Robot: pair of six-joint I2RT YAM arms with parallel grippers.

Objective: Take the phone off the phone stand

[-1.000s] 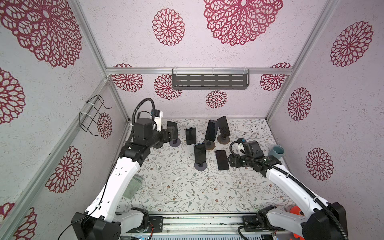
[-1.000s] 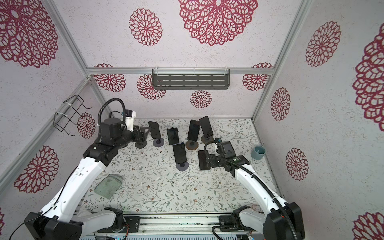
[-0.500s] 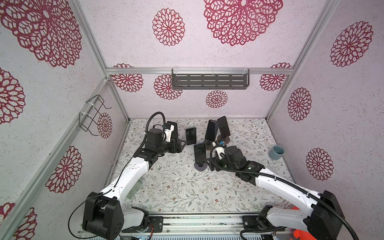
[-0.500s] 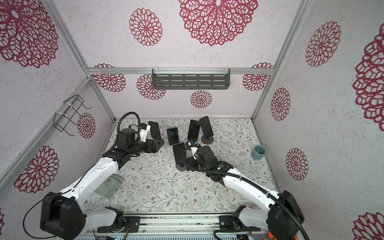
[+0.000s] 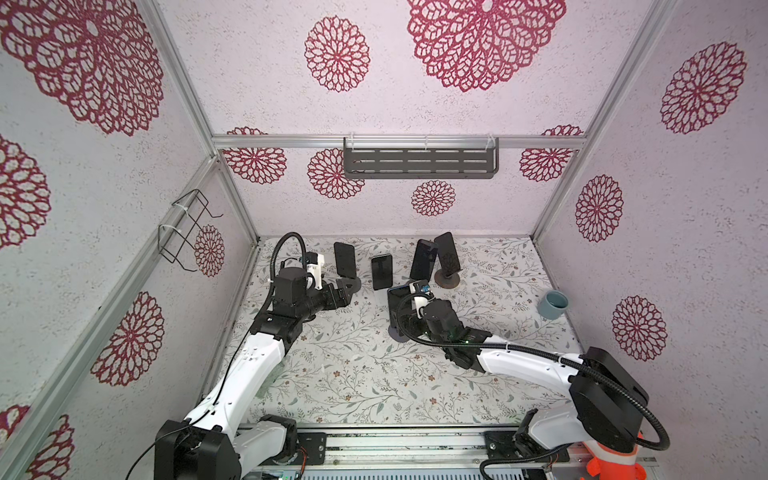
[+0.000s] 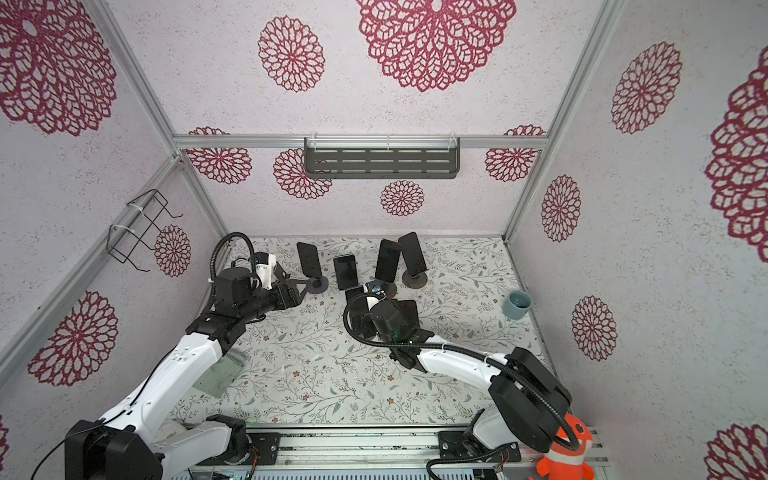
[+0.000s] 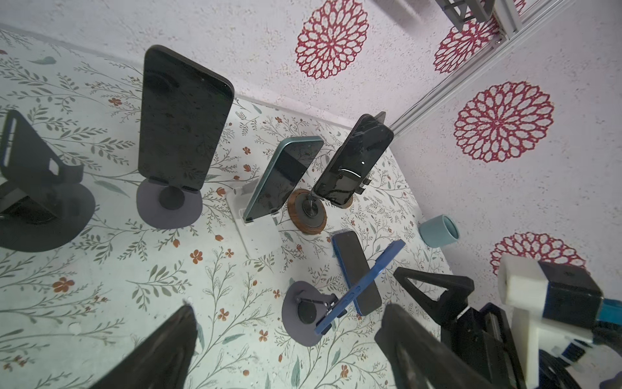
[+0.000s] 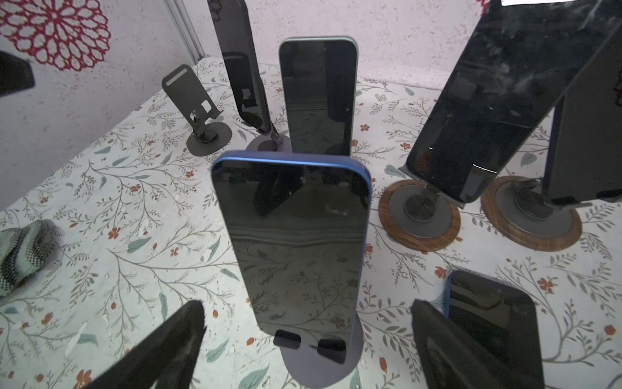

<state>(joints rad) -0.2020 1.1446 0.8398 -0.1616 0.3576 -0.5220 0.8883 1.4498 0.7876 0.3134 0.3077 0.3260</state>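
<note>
Next, I close my left gripper on the side edge of the upright plate [image 5: 390, 308] [image 7: 332, 304] of the grey round-based phone stand, behind the blue-edged phone.
Several dark phones stand on phone stands at the back of the floral table. A blue-edged phone [image 8: 296, 242] leans on a grey round-based phone stand [image 8: 323, 357]. My right gripper [image 8: 306, 336] is open just in front of it, one finger on each side of the phone, touching nothing. In a top view that phone [image 5: 397, 297] is partly hidden by the right wrist. My left gripper [image 7: 289, 336] is open and empty above bare table. In a top view the left gripper [image 5: 345, 291] hovers beside a black phone [image 5: 345, 259] on its stand.
An empty black stand [image 7: 30, 161] is close to the left gripper. A teal phone [image 7: 282, 178] sits on a white stand, and two phones sit on wood-ringed stands [image 8: 420, 215]. A blue phone [image 8: 494, 320] lies flat by the right finger. A blue cup [image 5: 552, 303] and a green cloth [image 6: 216, 374] are nearby.
The right gripper swung left from the flat phone to the blue-edged phone on its stand. The left arm stretched lower toward the middle. Both grippers stayed open.
</note>
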